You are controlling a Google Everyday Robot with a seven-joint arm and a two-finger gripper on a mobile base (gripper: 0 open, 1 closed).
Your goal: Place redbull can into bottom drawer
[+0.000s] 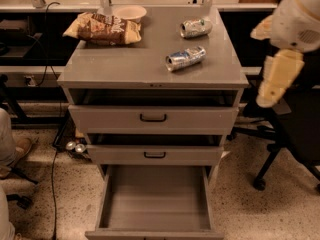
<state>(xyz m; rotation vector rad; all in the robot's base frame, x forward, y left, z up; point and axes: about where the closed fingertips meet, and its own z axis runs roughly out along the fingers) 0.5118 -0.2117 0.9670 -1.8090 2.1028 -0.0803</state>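
Observation:
My gripper needs to close on the chair-side end (197,55) of the redbull can, which is the end opposite the can's shiny round end.
The redbull can (185,58), slim and silver with blue patches, lies on its side on the grey cabinet top (125,64), right of centre, its shiny round end facing left. The bottom drawer (155,204) is pulled out wide at the foot of the cabinet, and its flat grey floor is bare. My gripper (274,81), cream-coloured, hangs off the right side of the cabinet, to the right of the can and above the level of the top, not touching anything.
A silver can with green marks (196,27) lies behind the redbull can. A chip bag (102,29) and a pale bowl (129,12) sit at the back left. The two upper drawers (153,118) are closed. A black office chair (290,134) stands right of the cabinet, and cables lie on the floor at the left.

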